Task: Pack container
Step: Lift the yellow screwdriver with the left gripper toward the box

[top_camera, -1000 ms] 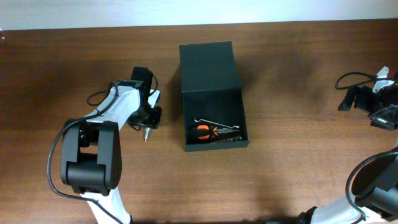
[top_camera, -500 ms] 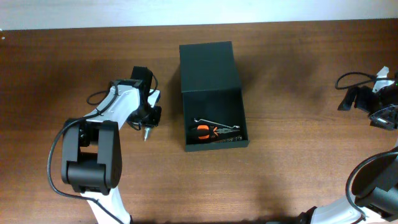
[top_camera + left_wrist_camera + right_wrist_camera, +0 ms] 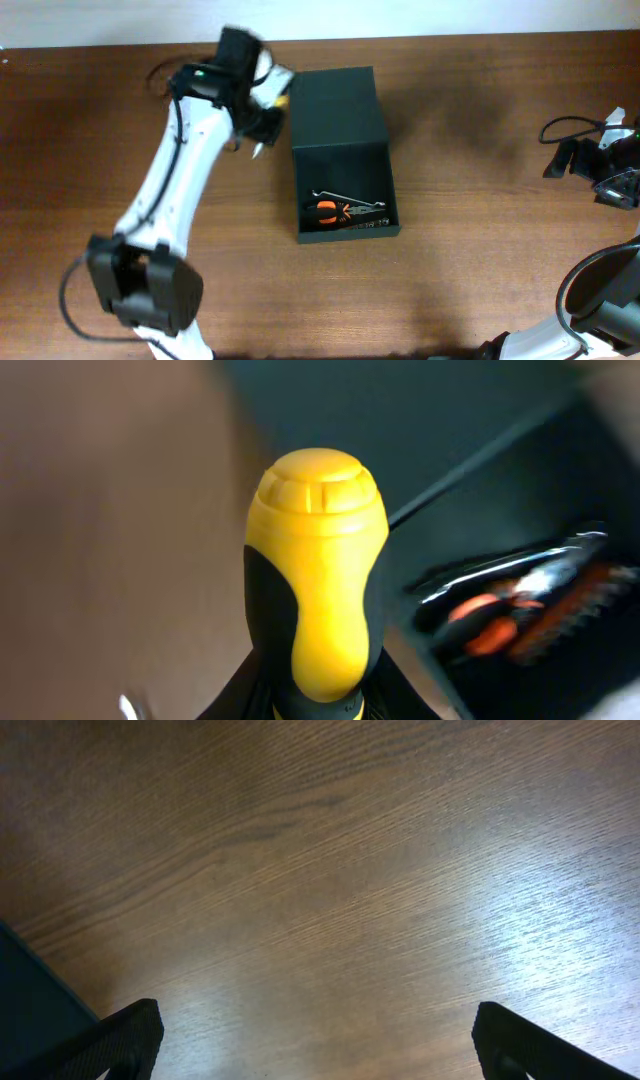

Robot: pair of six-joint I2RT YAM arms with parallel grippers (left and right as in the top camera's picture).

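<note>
I should use my left gripper to release the yellow-and-black screwdriver in the container [image 3: 347,166] [image 3: 475,520], in between the thin metal tool and the open lid.
The dark green-black container [image 3: 342,160] stands mid-table, its flap lid [image 3: 335,105] open and lying flat toward the far side. Inside lie orange-handled pliers [image 3: 332,211] and a thin metal tool [image 3: 345,197]; the pliers also show blurred in the left wrist view [image 3: 520,615]. My left gripper [image 3: 262,108] is shut on a yellow-and-black screwdriver [image 3: 318,585], held in the air just left of the lid, metal tip [image 3: 256,150] pointing down. My right gripper [image 3: 612,170] is at the far right edge, open and empty, fingers wide over bare wood [image 3: 315,1040].
The wooden table [image 3: 480,260] surrounds the container. A black cable [image 3: 570,125] loops near the right arm. The left arm's base [image 3: 140,290] stands at the front left. A dark corner shows at the left edge of the right wrist view [image 3: 25,995].
My left arm has lifted the screwdriver from the table left of the container and swung it up and right, to the lid's left edge. The right arm has not moved.
</note>
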